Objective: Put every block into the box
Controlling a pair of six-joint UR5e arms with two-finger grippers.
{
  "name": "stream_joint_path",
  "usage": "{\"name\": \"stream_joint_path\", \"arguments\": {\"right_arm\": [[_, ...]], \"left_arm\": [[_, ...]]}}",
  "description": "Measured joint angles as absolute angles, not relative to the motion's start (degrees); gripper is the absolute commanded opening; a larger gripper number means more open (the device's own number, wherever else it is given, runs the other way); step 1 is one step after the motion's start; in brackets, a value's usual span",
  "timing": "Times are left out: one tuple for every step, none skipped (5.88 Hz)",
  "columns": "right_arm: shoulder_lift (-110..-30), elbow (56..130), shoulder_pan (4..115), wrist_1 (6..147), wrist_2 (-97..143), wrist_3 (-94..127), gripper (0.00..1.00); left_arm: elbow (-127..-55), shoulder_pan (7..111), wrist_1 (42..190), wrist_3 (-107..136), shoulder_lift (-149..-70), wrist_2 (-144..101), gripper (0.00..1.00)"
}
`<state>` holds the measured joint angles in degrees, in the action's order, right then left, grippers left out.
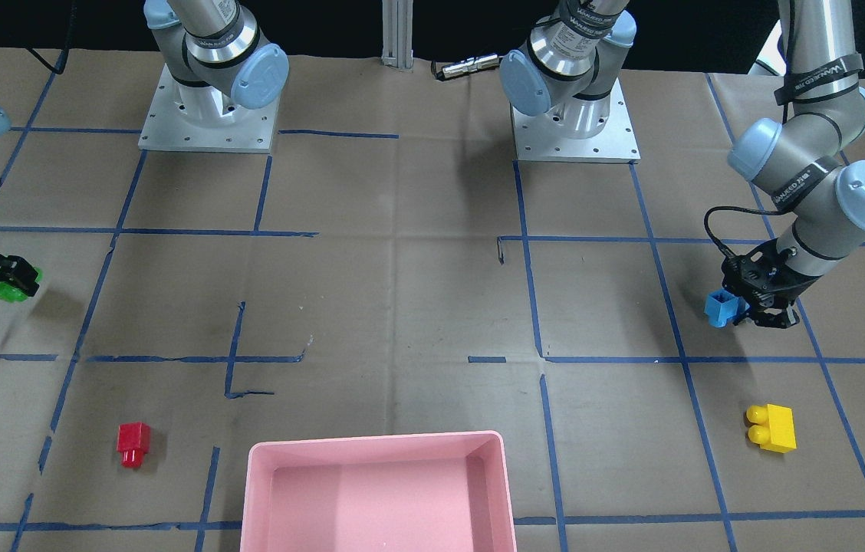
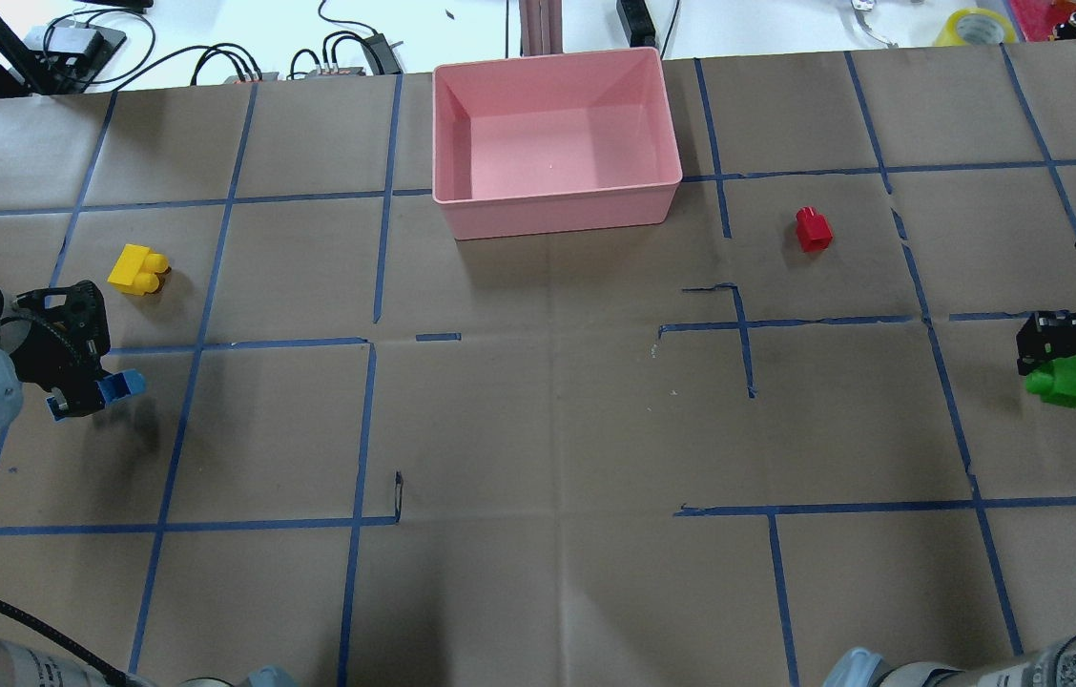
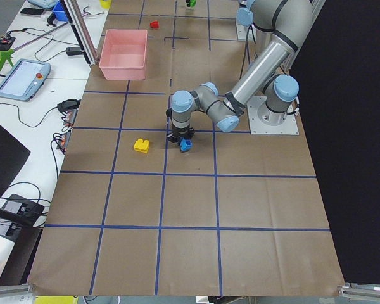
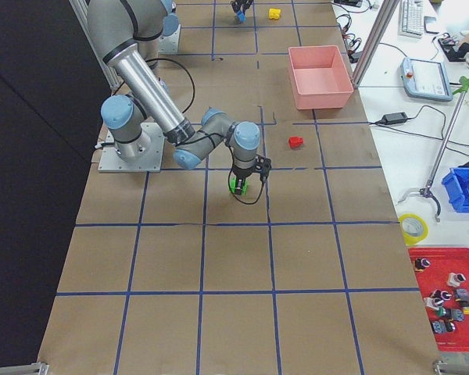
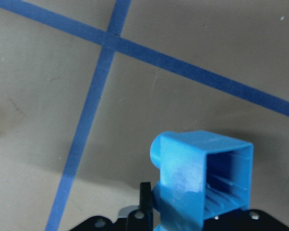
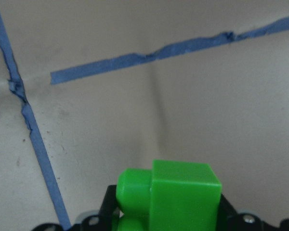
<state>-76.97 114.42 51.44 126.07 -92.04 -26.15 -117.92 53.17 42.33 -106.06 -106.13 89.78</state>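
My left gripper needs to let go of the blue block inside the pink box (image 1: pixel 455 537), near the side of the box that faces the yellow block.
My left gripper (image 2: pixel 94 391) is shut on the blue block (image 2: pixel 121 385) and holds it above the table at the left edge; it also shows in the left wrist view (image 5: pixel 202 178) and the front view (image 1: pixel 722 307). My right gripper (image 2: pixel 1053 367) is shut on the green block (image 2: pixel 1060 383) at the right edge, lifted off the table; it fills the bottom of the right wrist view (image 6: pixel 176 197). The yellow block (image 2: pixel 139 269) lies on the table just beyond the left gripper. The red block (image 2: pixel 812 229) lies to the right of the pink box (image 2: pixel 557 205), which stands at the far middle and holds nothing.
Brown paper with blue tape lines covers the table. Cables and a tape roll (image 2: pixel 977 24) lie on the white bench beyond the far edge. The two arm bases (image 1: pixel 206 115) stand at the robot's side.
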Motion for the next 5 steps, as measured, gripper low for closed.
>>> {"name": "stream_joint_path", "arguments": {"right_arm": [[-78.0, 110.39, 52.09, 122.5, -91.88, -26.14, 0.08], [-78.46, 106.18, 53.71, 120.74, -91.6, -26.17, 0.06], [-78.54, 102.24, 56.25, 120.16, -91.38, -26.21, 0.06], [-78.41, 98.98, 59.42, 120.02, -91.19, -26.31, 0.06], [-78.24, 96.29, 63.31, 120.01, -90.88, -26.41, 0.07]], "left_arm": [[-116.32, 53.31, 42.88, -104.92, -105.27, 89.75, 0.02], [-113.28, 53.99, 45.44, -102.41, -104.17, 89.58, 0.02], [-107.13, 55.99, 52.18, -97.57, -103.45, 89.33, 0.02], [-98.73, 59.26, 60.91, -90.18, -103.93, 89.16, 0.02], [-90.7, 63.22, 67.37, -80.84, -105.83, 88.38, 0.02]]}}
